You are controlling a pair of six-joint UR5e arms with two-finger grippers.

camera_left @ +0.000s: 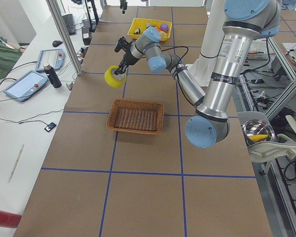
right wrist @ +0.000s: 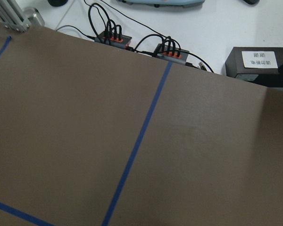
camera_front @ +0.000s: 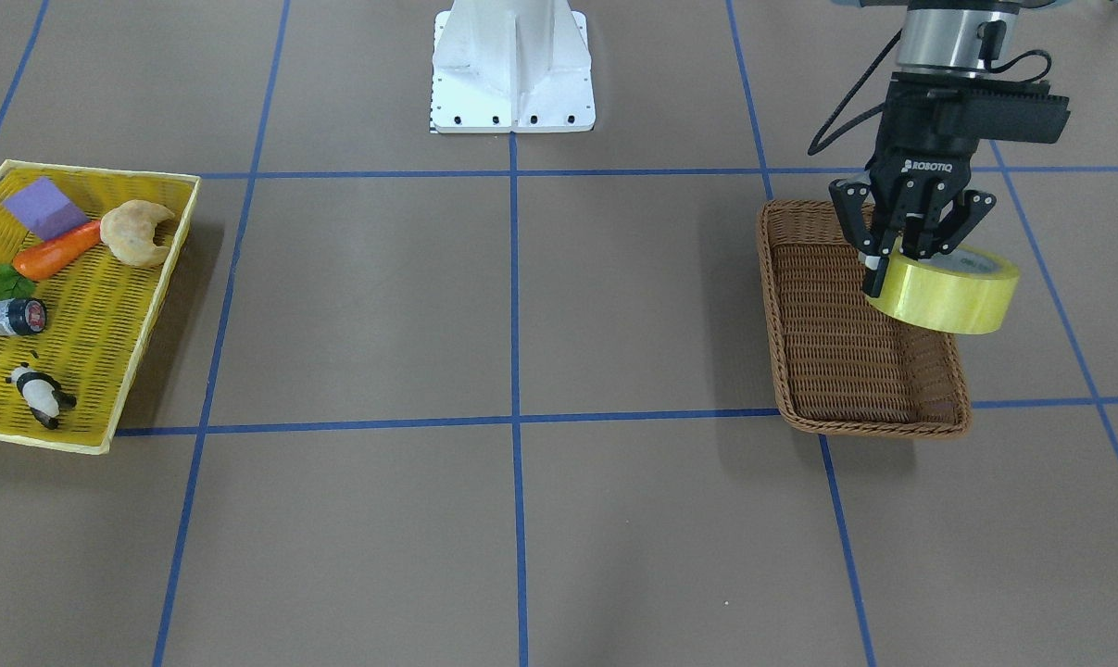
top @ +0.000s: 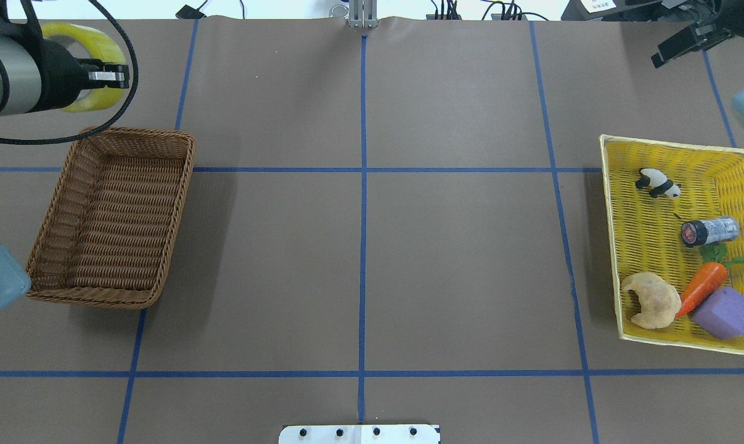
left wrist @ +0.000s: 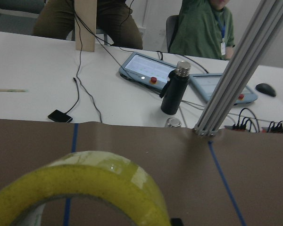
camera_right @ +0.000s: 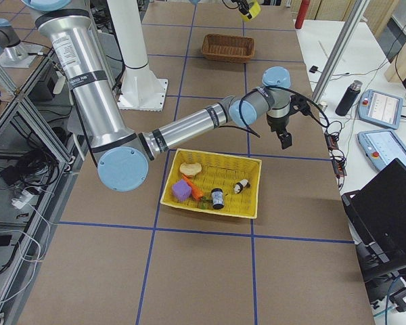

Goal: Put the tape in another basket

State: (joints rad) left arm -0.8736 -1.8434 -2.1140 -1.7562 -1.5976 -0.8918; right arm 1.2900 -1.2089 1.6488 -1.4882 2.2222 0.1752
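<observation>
My left gripper has the yellow tape roll to place. I need to set it down on the middle of the brown wicker basket's bottom (camera_front: 855,322).
My left gripper (camera_front: 906,255) is shut on the rim of the yellow tape roll (camera_front: 949,292) and holds it in the air, tilted. The brown wicker basket (camera_front: 836,333) lies below it with nothing in it. In the overhead view the tape (top: 88,61) shows just past the far left corner of the basket (top: 113,228). The left wrist view shows the tape (left wrist: 80,193) close up. My right gripper (top: 680,44) hangs high at the far right edge of the table, away from both. It is open.
A yellow mesh tray (top: 649,246) on my right holds a panda figure (top: 656,182), a small can (top: 709,231), a carrot (top: 701,287), a croissant (top: 652,299) and a purple block (top: 724,311). Operators' tablets and a black bottle (left wrist: 174,87) stand beyond the table's far edge.
</observation>
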